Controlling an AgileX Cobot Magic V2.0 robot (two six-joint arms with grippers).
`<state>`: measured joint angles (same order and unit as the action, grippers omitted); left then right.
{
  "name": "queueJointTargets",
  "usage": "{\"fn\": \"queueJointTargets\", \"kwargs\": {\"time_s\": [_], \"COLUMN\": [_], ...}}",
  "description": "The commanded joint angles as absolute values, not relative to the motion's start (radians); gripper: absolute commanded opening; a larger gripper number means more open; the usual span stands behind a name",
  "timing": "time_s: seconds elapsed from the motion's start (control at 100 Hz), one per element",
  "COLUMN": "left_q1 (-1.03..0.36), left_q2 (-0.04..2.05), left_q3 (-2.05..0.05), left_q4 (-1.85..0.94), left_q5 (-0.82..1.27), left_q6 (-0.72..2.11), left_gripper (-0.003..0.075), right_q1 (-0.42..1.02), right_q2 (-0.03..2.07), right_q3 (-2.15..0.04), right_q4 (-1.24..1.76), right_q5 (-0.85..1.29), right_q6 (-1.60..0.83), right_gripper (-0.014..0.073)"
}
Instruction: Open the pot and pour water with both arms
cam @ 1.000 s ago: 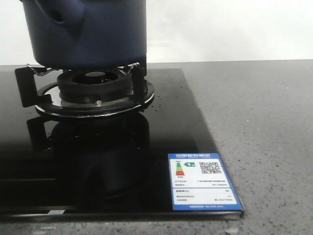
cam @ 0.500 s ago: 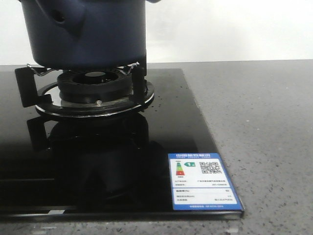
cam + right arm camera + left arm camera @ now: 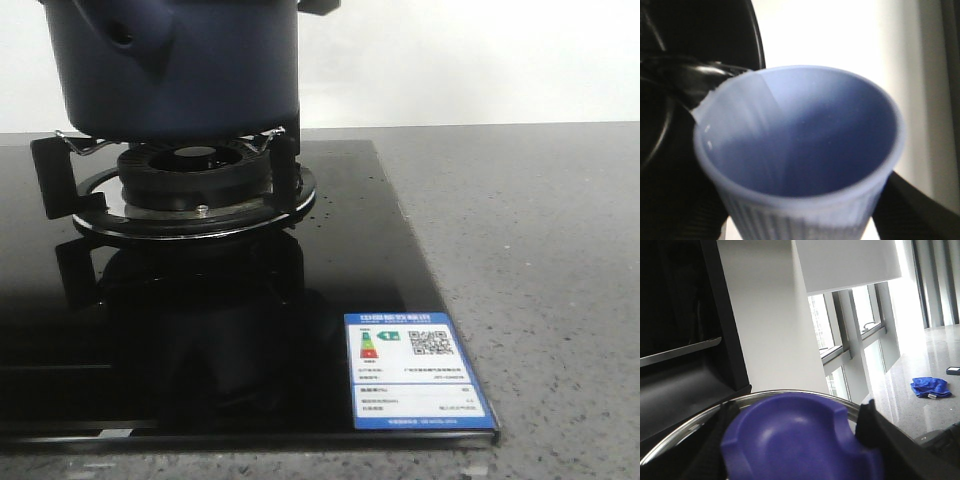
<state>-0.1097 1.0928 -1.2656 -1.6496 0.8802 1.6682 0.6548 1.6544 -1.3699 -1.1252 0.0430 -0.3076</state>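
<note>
Next, I let go of the light blue ribbed cup with my right gripper on the grey speckled counter (image 3: 565, 197) beside the black glass cooktop.
The dark navy pot (image 3: 180, 70) stands on the burner's supports, its side stub with a round hole (image 3: 122, 38) facing front-left; its top is cut off by the front view. My left gripper (image 3: 792, 425) is shut on the blue-violet knob (image 3: 800, 445) of a lid with a metal rim (image 3: 790, 392), held up in the air. My right gripper (image 3: 800, 217) is shut on a light blue ribbed cup (image 3: 805, 145), whose lip is next to a dark shiny curved rim (image 3: 690, 80). I cannot tell whether the cup holds water.
A gas burner (image 3: 195, 170) sits on a black glass cooktop (image 3: 350, 250) with an energy label (image 3: 412, 370) at its front right corner. Grey speckled counter (image 3: 540, 250) runs to the right. A blue cloth (image 3: 931, 387) lies on the counter in the left wrist view.
In the front view a dark blue edge has crept in at the top, just right of the pot's rim. The pot has not moved.
</note>
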Motion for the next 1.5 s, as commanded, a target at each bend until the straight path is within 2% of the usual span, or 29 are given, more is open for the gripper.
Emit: {"fn": "queueJointTargets", "kwargs": {"time_s": [0.0,0.43,0.64,0.93,1.03,1.18,1.34,1.49], "left_q1": [-0.108,-0.108,-0.108,-0.108,-0.108,-0.108,-0.108,-0.108], "left_q2": [1.07,1.07,1.07,1.07,1.07,1.07,1.07,1.07], "left_q3": [-1.302,-1.302,-1.302,-1.302,-1.302,-1.302,-1.302,-1.302], "left_q4": [-1.743,-1.743,-1.743,-1.743,-1.743,-1.743,-1.743,-1.743], "left_q5": [0.865,0.865,0.865,0.865,0.865,0.865,0.865,0.863], "left_q6": [1.658,1.658,1.658,1.658,1.658,1.658,1.658,1.658], "left_gripper": [0.0282,0.0282,0.0282,0.0282,0.0282,0.0282,0.0282,0.0282], "right_q1": [0.657,0.657,0.659,0.659,0.659,0.677,0.701,0.675], "right_q2": [1.622,1.642,1.642,1.642,1.642,1.642,1.638,1.584], "right_q3": [-1.411,-1.413,-1.476,-1.55,-1.55,-1.55,-1.55,-1.543], "right_q4": [-1.227,-1.779,-1.84,-1.831,-1.696,-1.424,-1.349,-1.247], "right_q5": [-0.034,0.082,0.139,0.139,0.139,0.215,0.442,0.545], "right_q6": [-0.313,-0.313,-0.313,-0.298,-0.149,0.199,0.312,0.447], "right_gripper": [0.0268,0.0268,0.0268,0.0268,0.0268,0.0267,0.0268,0.0268]}}
